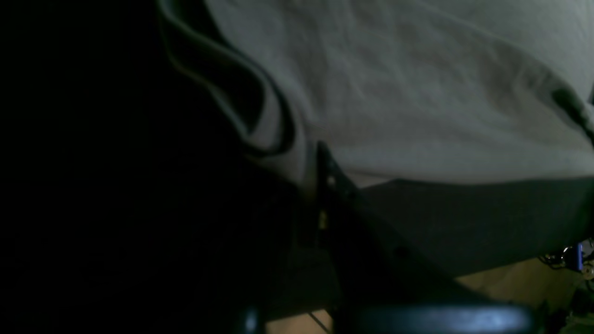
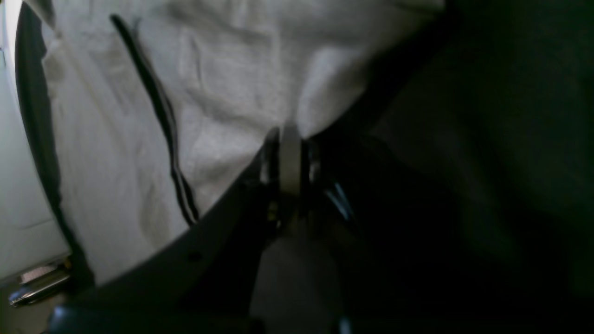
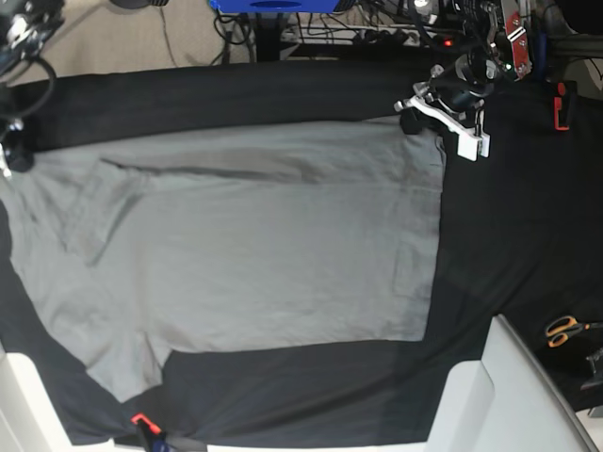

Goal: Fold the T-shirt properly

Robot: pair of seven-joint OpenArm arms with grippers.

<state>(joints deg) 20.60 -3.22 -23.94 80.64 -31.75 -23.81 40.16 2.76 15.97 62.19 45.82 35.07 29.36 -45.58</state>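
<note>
My left gripper will let go of the grey T-shirt's corner on the bare piece of black cloth [image 3: 450, 92], over towards the edge of that cloth nearest my base.
The grey T-shirt [image 3: 254, 245] lies spread nearly flat on the black cloth, with a sleeve hanging toward the near left. At its far right corner my left gripper [image 3: 413, 121] is shut on the hem. The left wrist view shows the dark fingers [image 1: 325, 171] pinching a fold of grey T-shirt fabric [image 1: 417, 93]. My right gripper [image 3: 13, 156] is at the far left corner. In the right wrist view this right gripper [image 2: 290, 153] is shut on a bunched edge of the T-shirt [image 2: 222, 93].
The black cloth [image 3: 509, 235] covers the table. Orange-handled scissors [image 3: 563, 330] lie at the right edge by a white block [image 3: 513, 395]. A red item [image 3: 561, 105] sits far right, a red clip [image 3: 141, 420] at the near edge, and cables and a blue box [image 3: 273, 5] behind.
</note>
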